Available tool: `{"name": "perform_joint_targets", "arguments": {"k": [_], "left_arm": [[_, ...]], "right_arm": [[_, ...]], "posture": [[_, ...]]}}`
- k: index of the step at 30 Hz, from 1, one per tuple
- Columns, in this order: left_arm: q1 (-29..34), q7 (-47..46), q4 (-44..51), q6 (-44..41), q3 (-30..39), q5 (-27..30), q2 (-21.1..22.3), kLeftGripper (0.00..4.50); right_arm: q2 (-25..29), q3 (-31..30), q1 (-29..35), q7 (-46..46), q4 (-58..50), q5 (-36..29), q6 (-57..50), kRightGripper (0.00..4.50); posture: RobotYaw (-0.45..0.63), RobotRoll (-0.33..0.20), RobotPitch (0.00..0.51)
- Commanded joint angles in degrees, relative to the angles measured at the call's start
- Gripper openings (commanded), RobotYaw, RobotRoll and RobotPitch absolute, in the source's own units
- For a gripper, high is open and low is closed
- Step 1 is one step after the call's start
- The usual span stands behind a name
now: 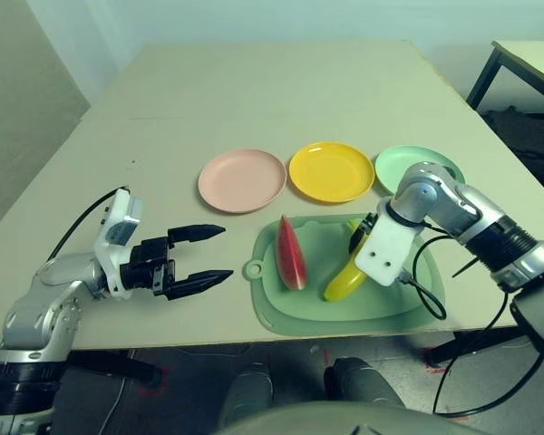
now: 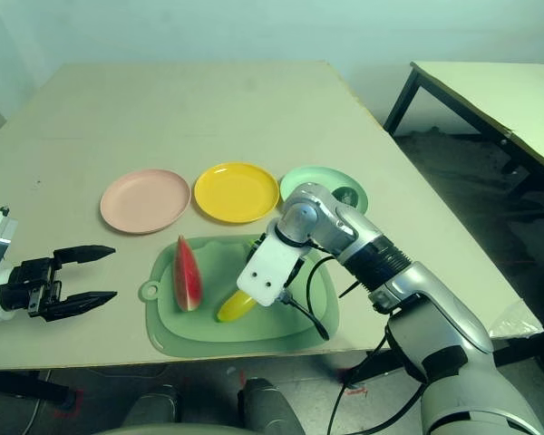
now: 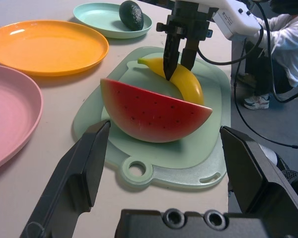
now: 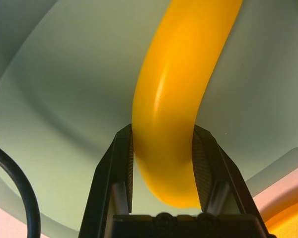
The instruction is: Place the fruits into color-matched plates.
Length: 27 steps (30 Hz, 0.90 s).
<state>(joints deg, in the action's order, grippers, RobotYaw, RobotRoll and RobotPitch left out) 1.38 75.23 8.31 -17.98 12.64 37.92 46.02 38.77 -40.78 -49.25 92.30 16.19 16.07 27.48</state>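
The robot's right gripper is going to release the yellow banana in the yellow plate [image 1: 329, 178], between the pink plate and mint green plate.
The yellow banana [image 1: 344, 283] lies on the right half of the green cutting mat [image 1: 381, 308], and my right gripper [image 4: 162, 131] is shut on it, one finger on each side of its curve. To its left on the mat, the red watermelon wedge [image 1: 290, 254] rests on its side. The dark avocado [image 3: 131, 14] sits in the mint green plate [image 1: 408, 165]. The yellow plate [image 1: 331, 170] and pink plate [image 1: 242, 179] stand bare beyond the mat. My left gripper [image 1: 225, 252] is open well above the table, left of the mat, pointing at the watermelon.
The mat lies close to the table's near edge. A black cable [image 1: 426, 290] from my right wrist trails over the mat's right side. A second table [image 1: 526, 54] stands at the far right. A person's white sleeve [image 3: 288, 34] is beyond the table.
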Motion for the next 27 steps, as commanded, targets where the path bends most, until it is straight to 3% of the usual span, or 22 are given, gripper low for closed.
{"name": "perform_joint_targets", "arguments": {"k": [1,8,13,17,27], "left_arm": [[-0.2,0.5,0.1,0.0,-0.8,-0.9,0.5,4.5],[0.7,4.3,-1.8,1.7,-1.8,-2.2,1.5,4.5],[0.1,3.4,-3.3,3.5,-1.2,-3.0,-0.1,4.5],[-1.9,0.0,-4.4,3.5,-0.5,-2.9,-2.2,4.5],[-2.3,-7.7,-1.6,-0.4,1.0,-1.9,-3.0,4.5]], "right_arm": [[1.2,-1.4,0.1,0.2,-0.6,-0.6,-0.5,1.67],[3.7,-1.9,-1.6,0.2,-3.2,-4.6,-2.3,1.67],[-0.6,2.3,-6.9,0.2,-5.3,-10.8,-11.1,1.67],[-5.8,5.8,-12.6,-1.6,1.6,-11.0,-15.0,1.67],[-12.0,5.7,-23.1,-12.0,31.2,-0.2,-3.2,1.67]], "posture": [[-0.01,0.0,0.072],[-0.02,0.0,0.072],[-0.03,0.0,0.069],[-0.02,0.0,0.064],[0.0,0.0,0.059]]}}
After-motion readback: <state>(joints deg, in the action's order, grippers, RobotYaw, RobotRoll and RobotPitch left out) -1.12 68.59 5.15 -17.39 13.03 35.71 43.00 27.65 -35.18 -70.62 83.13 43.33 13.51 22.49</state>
